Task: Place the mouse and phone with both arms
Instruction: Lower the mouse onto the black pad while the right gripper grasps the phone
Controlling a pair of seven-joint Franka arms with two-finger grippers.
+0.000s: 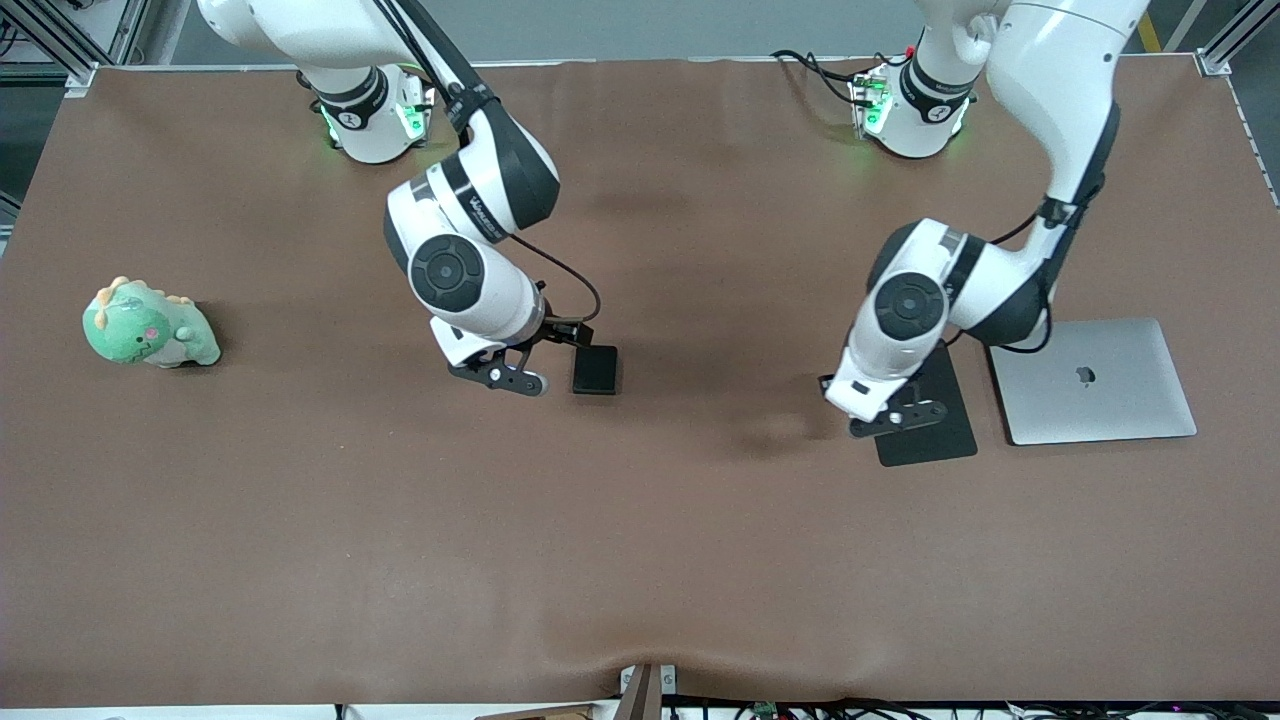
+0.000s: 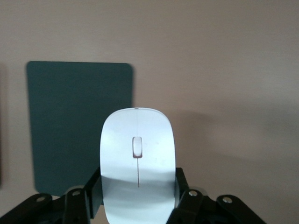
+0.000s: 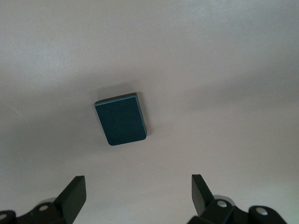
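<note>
I need to use my left gripper to set the white mouse down and let go of it on the middle of the black mouse pad [image 1: 914, 402] [image 2: 82, 128]. The mouse is now held over the pad's edge.
My left gripper [image 1: 898, 417] hangs over the black mouse pad [image 1: 930, 425], at its edge toward the right arm's end. In the left wrist view this gripper [image 2: 138, 192] is shut on the white mouse [image 2: 138, 154], with a finger on each of its sides; the pad [image 2: 77, 126] lies beneath and beside it. The mouse is hidden under the hand in the front view. The black phone [image 1: 594, 369] lies flat on the table. My right gripper [image 1: 508, 377] is right beside it, toward the right arm's end. In the right wrist view this gripper [image 3: 138, 196] is open and empty, apart from the phone [image 3: 122, 119].
A closed silver laptop [image 1: 1095, 380] lies beside the mouse pad toward the left arm's end. A green plush dinosaur [image 1: 145, 325] sits near the right arm's end of the brown table [image 1: 640, 550].
</note>
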